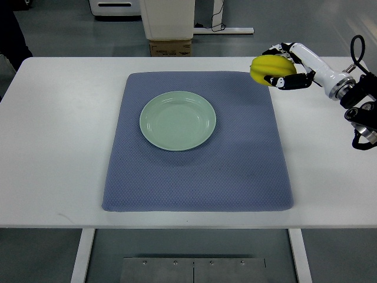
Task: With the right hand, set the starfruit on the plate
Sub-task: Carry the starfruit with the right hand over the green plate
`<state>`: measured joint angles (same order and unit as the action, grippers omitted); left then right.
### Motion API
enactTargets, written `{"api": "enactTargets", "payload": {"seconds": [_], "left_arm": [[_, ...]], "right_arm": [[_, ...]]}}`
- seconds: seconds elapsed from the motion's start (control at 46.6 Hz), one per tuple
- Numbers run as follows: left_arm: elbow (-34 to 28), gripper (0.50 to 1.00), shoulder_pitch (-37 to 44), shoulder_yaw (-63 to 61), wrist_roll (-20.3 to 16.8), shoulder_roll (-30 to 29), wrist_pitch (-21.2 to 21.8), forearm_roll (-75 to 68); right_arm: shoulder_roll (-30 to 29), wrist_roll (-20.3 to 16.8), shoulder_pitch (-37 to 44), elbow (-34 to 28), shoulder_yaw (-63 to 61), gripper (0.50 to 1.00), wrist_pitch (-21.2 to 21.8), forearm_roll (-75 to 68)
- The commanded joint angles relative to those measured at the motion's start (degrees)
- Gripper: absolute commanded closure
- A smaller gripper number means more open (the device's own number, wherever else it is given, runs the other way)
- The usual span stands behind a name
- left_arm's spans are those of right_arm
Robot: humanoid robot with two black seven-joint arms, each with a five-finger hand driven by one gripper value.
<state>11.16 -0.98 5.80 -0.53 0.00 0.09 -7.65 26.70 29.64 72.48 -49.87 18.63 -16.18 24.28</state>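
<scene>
My right gripper is going to release the starfruit on the pale green plate's right side (194, 108), by the plate's rim nearest the gripper.
A yellow starfruit (270, 69) is held in my right hand (287, 66) above the far right corner of the blue mat. The hand's white and black fingers (285, 82) curl around the fruit from the right side. A pale green plate (178, 120) sits empty on the mat, well to the left of the hand and nearer to me. The right arm comes in from the right edge. The left arm is not in view.
A blue-grey mat (197, 177) covers the middle of the white table (53, 147). Beyond the far table edge stand a cardboard box (171, 47) and a white cabinet base. A black cable loops near the right wrist (356, 47).
</scene>
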Motion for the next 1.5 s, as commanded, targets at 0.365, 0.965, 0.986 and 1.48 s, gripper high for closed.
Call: {"api": "enactTargets", "payload": {"seconds": [0.365,0.965,0.986,1.48], "left_arm": [[0.0,0.500,0.0,0.0,0.0,0.0,0.0,0.0],[0.0,0.500,0.0,0.0,0.0,0.0,0.0,0.0],[0.0,0.500,0.0,0.0,0.0,0.0,0.0,0.0],[0.0,0.500,0.0,0.0,0.0,0.0,0.0,0.0]], "right_arm": [[-7.1,-0.5,-0.5,0.0,-0.4,1.000,-0.1,-0.4],[-19.1,-1.3,-3.7,3.4,-0.5,1.000,-0.1,-1.3],[-19.6,-1.3,-3.7,3.8,-0.5,1.000,-0.1,-1.3],[-25.5,-2.0,-4.3,8.5,-0.5,0.980,-0.1,-6.4]]}}
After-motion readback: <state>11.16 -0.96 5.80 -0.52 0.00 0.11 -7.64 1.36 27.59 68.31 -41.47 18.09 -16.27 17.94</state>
